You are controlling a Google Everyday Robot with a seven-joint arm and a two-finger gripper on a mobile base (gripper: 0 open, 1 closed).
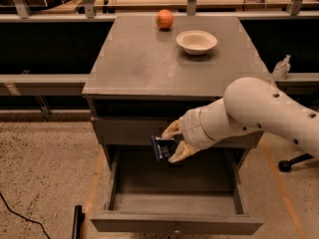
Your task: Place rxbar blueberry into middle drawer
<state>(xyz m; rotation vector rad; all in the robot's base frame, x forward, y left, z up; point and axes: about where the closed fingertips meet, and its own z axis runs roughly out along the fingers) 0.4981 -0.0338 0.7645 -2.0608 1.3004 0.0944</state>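
The robot's gripper will release the rxbar blueberry, now held above the open middle drawer's back, on the middle drawer's bottom, near the drawer's side (207,175) beneath the robot's arm.
My gripper (167,143) is shut on the rxbar blueberry (162,147), a small dark navy bar with pale print. It holds the bar in the air in front of the upper drawer front, just above the back of the open middle drawer (174,203). The drawer is pulled out, wide and grey, with a bare flat floor and low side walls. My white arm (259,116) reaches in from the right.
On the grey cabinet top (134,63) stand an orange fruit (164,19) at the back and a pale bowl (197,41) to its right. A small bottle (282,67) sits on a ledge at the right. A chair base (294,163) is on the floor right.
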